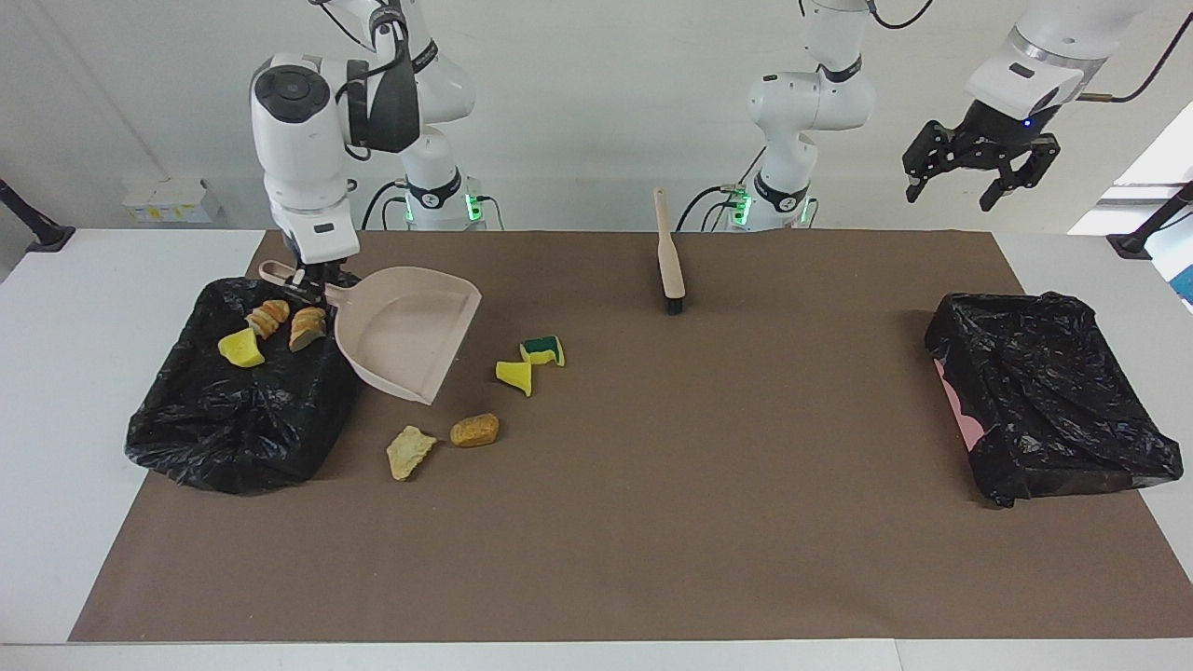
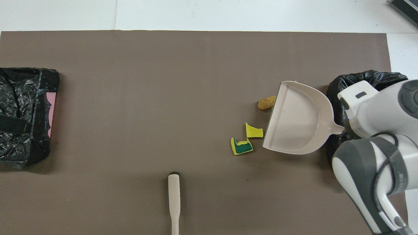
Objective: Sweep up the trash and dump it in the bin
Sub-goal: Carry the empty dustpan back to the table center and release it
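The open brown mat (image 2: 189, 107) lies just beyond the beige brush. Next, my right gripper releases the beige dustpan there.
My right gripper (image 1: 312, 285) is shut on the handle of the beige dustpan (image 1: 405, 331), which hangs tilted just above the mat beside the black-bagged bin (image 1: 242, 419). In the bin lie a yellow sponge piece (image 1: 240, 349) and two bread-like pieces (image 1: 267, 318). Loose trash on the mat: a green-and-yellow sponge (image 1: 543, 349), a yellow sponge scrap (image 1: 514, 375), an orange-brown lump (image 1: 474, 430) and a pale tan chunk (image 1: 410, 451). In the overhead view the dustpan (image 2: 295, 119) covers the tan chunk. My left gripper (image 1: 979, 172) waits open, high over the left arm's end.
A beige brush (image 1: 668, 256) lies on the brown mat near the robots, at the middle. A second black-bagged bin (image 1: 1044, 391) with a pink edge stands at the left arm's end. White table borders the mat.
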